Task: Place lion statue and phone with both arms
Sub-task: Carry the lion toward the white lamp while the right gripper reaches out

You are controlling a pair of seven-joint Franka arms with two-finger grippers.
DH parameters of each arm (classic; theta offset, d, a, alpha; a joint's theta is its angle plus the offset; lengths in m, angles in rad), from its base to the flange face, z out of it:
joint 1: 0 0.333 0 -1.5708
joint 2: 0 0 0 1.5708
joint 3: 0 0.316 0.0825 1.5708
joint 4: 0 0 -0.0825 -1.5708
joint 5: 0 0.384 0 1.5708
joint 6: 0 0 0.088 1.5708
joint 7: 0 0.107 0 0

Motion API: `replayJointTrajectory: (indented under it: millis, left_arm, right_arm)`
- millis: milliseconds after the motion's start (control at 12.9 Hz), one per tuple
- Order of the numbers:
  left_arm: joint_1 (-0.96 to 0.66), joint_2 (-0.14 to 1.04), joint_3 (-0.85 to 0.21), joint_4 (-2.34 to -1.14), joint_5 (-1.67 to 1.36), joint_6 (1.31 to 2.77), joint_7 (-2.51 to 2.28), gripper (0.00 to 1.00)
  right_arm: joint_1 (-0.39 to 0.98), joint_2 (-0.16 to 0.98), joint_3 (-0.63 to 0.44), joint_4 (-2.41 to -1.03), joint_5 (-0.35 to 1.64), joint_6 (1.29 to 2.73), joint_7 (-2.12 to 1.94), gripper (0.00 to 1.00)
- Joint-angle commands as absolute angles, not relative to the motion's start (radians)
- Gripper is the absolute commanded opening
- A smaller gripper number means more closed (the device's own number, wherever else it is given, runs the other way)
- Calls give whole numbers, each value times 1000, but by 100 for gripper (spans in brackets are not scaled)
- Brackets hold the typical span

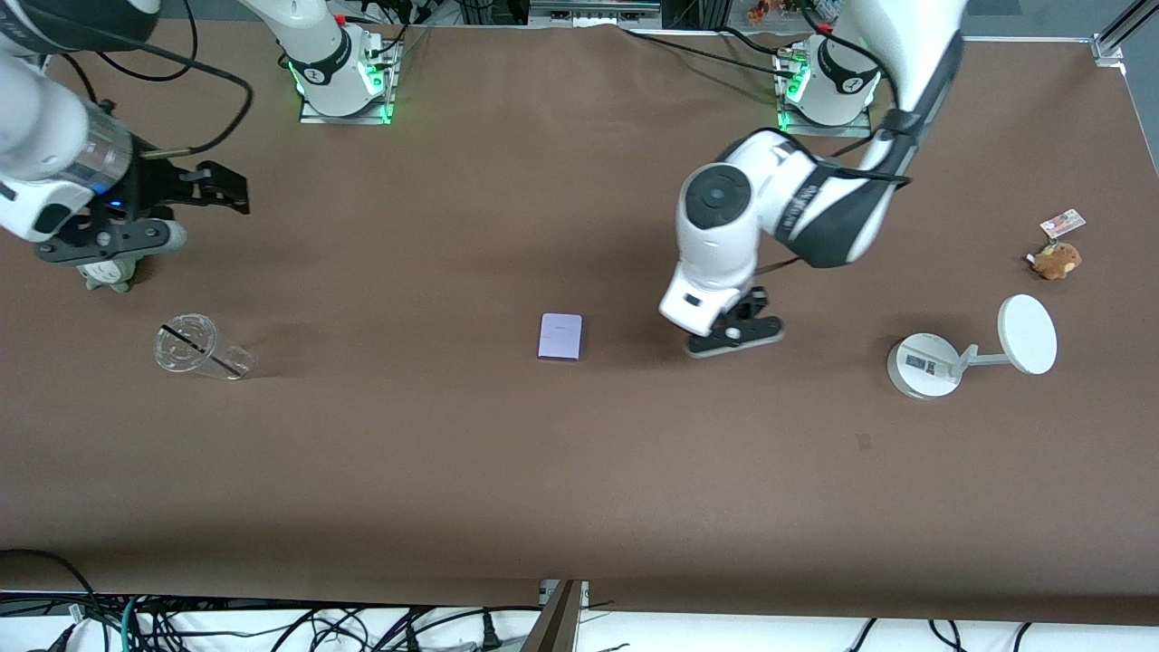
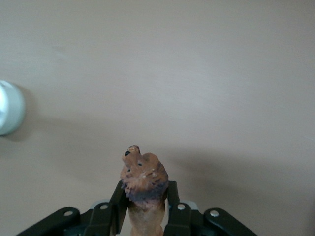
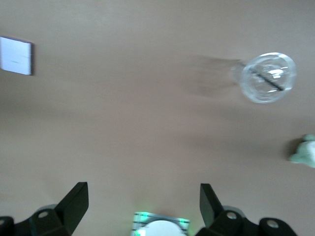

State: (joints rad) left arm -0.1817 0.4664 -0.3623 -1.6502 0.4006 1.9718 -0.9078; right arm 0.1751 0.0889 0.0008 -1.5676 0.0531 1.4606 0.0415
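Note:
I will let go of the lion statue with my left gripper just beside the white stand's round base [image 1: 852, 369] [image 2: 64, 110], on the side that faces the phone.
The lion statue [image 2: 144, 174], orange-brown with a darker mane, stands between the fingers of my left gripper [image 2: 144, 191], which is shut on it. Seen from the front, that gripper [image 1: 735, 333] is low over the table's middle, beside the phone toward the left arm's end, and its hand hides the statue. The phone [image 1: 560, 337] is a pale lavender slab lying flat on the table; the right wrist view shows the phone [image 3: 16, 55] too. My right gripper [image 1: 222, 186] hangs open and holds nothing [image 3: 144, 191] near the right arm's end.
A clear plastic cup [image 1: 199, 347] stands upright at the right arm's end, near a small pale green figure [image 1: 109, 276]. A white stand with a disc [image 1: 933, 362], a tan plush toy [image 1: 1056, 261] and a small card [image 1: 1061, 222] sit at the left arm's end.

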Motion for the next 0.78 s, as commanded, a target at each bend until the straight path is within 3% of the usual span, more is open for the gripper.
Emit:
replayJointTrajectory:
  millis: [0, 699]
  left_arm:
    - [-60, 434, -374, -1675, 417, 1937, -777, 7]
    - [181, 439, -379, -1713, 387, 2000, -394, 6]
  right_arm:
    - [257, 144, -2, -1540, 95, 1501, 187, 100]
    - [532, 431, -2, -1540, 92, 1905, 526, 100]
